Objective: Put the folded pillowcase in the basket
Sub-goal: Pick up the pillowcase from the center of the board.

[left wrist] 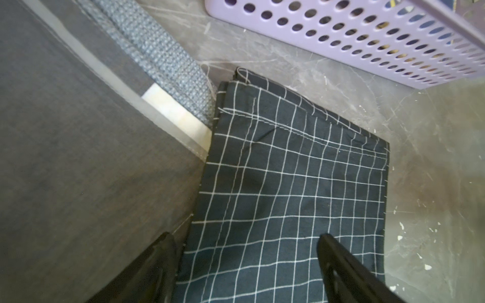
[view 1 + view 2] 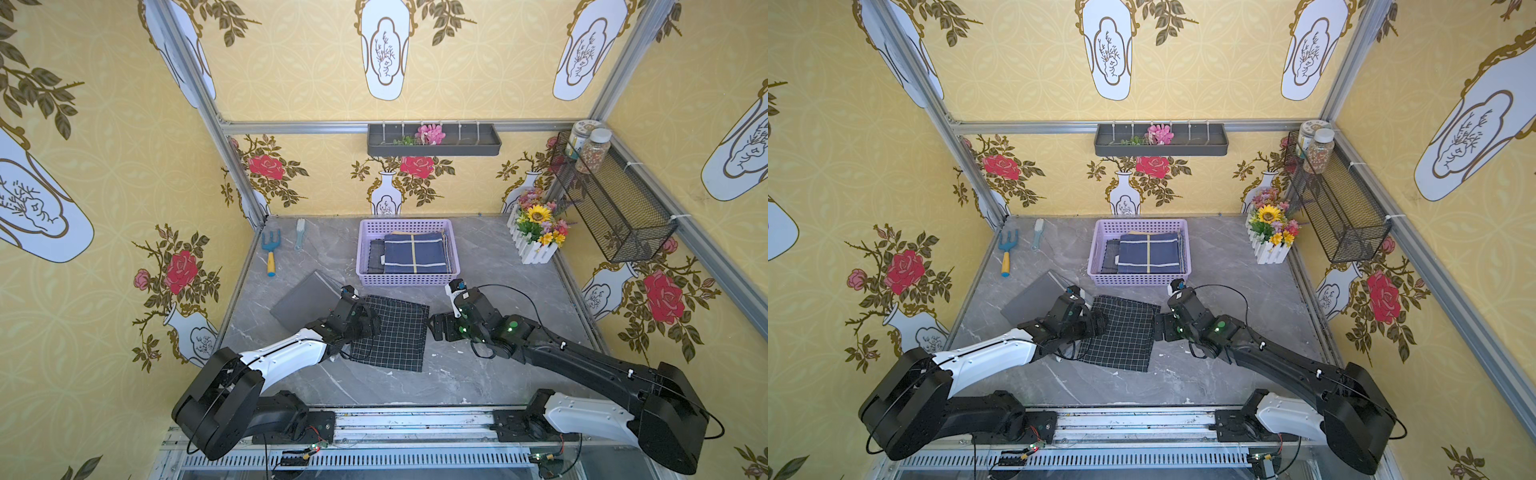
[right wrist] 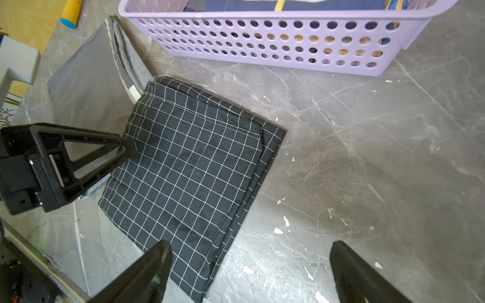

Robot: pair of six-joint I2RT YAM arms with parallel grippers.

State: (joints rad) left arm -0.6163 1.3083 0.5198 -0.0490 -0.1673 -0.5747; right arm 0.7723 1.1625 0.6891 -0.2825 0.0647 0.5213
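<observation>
Next, my right gripper grips the folded pillowcase at the middle of its side edge (image 2: pixel 425 334) (image 3: pixel 249 202) farthest from the grey cloth.
The folded pillowcase (image 2: pixel 395 332) (image 2: pixel 1125 332), black with a white grid, lies flat on the table just in front of the lilac basket (image 2: pixel 407 280) (image 2: pixel 1138 280). My left gripper (image 2: pixel 368 320) (image 1: pixel 246 236) is open low over the pillowcase's (image 1: pixel 288 183) left edge. One of its fingers is over the grey cloth beside it, the other over the grid fabric. My right gripper (image 2: pixel 434 328) (image 3: pixel 252 244) is open at the pillowcase's (image 3: pixel 194 170) right edge, with one finger over the cloth and the other over bare table. The basket (image 3: pixel 262 44) (image 1: pixel 367 39) holds folded navy and grey cloths.
A folded grey cloth (image 2: pixel 307 299) lies against the pillowcase's left side. A hand rake (image 2: pixel 271 253) and a brush (image 2: pixel 300 235) lie at the back left. A flower box (image 2: pixel 536 232) stands at the back right under a black wire wall basket (image 2: pixel 611 199). A dark tray (image 2: pixel 434 141) hangs on the back wall.
</observation>
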